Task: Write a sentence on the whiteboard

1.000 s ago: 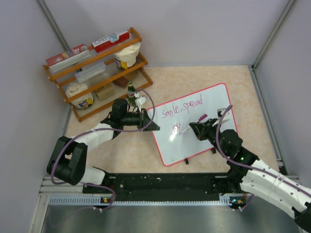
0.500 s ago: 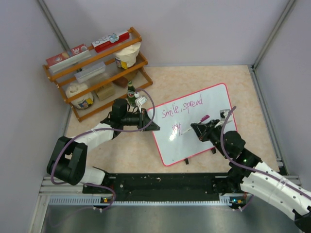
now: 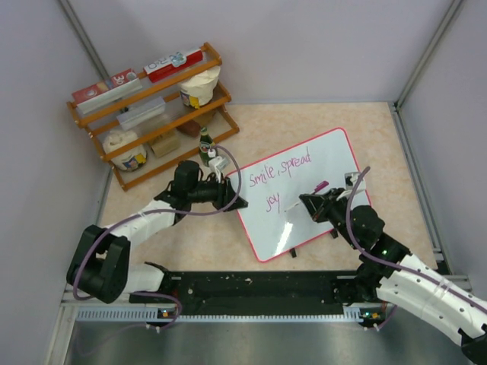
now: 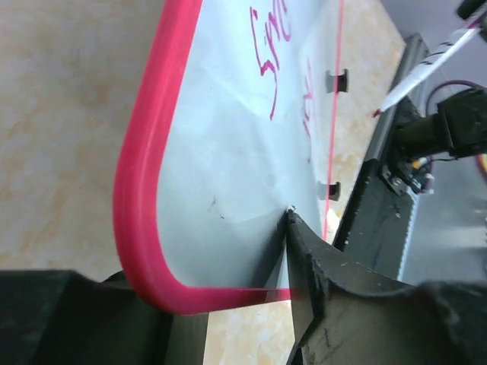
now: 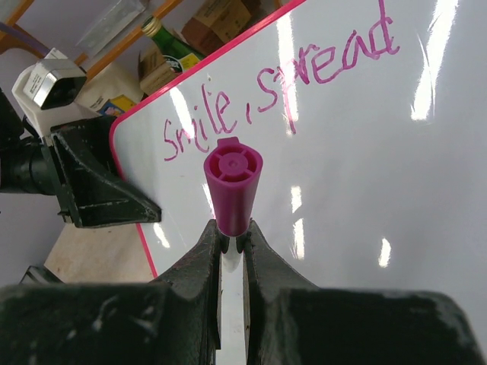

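Observation:
The marker will leave my right gripper on the bare table (image 3: pixel 192 239) beside the whiteboard, between my left gripper and the black rail. The marker is now over the board's middle.
The whiteboard (image 3: pixel 327 163), white with a red-pink frame, lies tilted right of centre. The sentence (image 3: pixel 280 169) reads "Smile, spread" in pink, with "joy" below it. My left gripper (image 3: pixel 232 199) is shut on the board's left corner; the left wrist view shows the frame (image 4: pixel 144 167) between the fingers (image 4: pixel 319 281). My right gripper (image 3: pixel 310 201) is shut on a white marker (image 3: pixel 318 186) with a magenta end, over the board's middle. In the right wrist view the marker (image 5: pixel 232 182) stands between the jaws above the whiteboard (image 5: pixel 365 167) and the sentence (image 5: pixel 281 91).
A wooden rack (image 3: pixel 152 106) with boxes and jars stands at the back left. A green bottle (image 3: pixel 204 144) stands just behind the left gripper. Grey walls close in left, back and right. A black rail (image 3: pixel 251 285) runs along the near edge.
The left gripper and forearm shifted slightly, and the board turned a little with them, its far right corner moving left. The right gripper with the marker edged slightly right.

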Available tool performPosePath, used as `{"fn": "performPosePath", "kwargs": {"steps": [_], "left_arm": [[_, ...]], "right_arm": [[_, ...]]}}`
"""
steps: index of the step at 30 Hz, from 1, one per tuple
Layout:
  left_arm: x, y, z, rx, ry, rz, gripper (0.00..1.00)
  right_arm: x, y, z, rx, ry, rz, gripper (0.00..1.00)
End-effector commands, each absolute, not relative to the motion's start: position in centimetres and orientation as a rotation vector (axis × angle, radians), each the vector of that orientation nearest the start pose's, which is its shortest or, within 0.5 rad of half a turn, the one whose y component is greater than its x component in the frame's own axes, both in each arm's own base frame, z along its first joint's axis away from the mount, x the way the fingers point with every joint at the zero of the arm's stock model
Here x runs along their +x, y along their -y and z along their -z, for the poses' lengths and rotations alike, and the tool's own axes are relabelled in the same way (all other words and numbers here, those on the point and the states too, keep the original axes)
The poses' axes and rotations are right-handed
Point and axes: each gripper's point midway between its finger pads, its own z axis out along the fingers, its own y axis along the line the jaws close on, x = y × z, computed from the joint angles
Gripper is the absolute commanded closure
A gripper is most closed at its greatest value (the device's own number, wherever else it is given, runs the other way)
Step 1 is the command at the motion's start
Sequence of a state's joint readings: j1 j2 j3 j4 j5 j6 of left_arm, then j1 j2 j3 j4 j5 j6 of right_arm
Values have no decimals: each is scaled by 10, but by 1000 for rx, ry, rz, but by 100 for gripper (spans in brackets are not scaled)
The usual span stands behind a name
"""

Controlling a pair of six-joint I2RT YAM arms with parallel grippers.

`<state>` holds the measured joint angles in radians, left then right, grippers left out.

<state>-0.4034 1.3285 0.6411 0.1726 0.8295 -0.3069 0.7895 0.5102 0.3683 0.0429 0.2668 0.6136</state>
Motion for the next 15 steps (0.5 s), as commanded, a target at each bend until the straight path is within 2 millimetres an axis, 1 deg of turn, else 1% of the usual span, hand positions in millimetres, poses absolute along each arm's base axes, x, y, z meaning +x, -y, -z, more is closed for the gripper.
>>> {"fn": "performPosePath", "kwargs": {"steps": [1,4,6,15], "left_arm": [[238,234,-108,676,-2105,1049,52],[241,228,-118,634,-2064,998,41],[244,224,-126,608,-2040,967,37],[248,207,-152,490,-1963,872,23]], "right_arm": [[219,-182,-231,85,-1676,-851,100],[218,-181,-232,85,-1675,-849,100],[218,-181,-233,85,-1675,-849,100],[217,-179,-232,83,-1678,-838,100]]}}
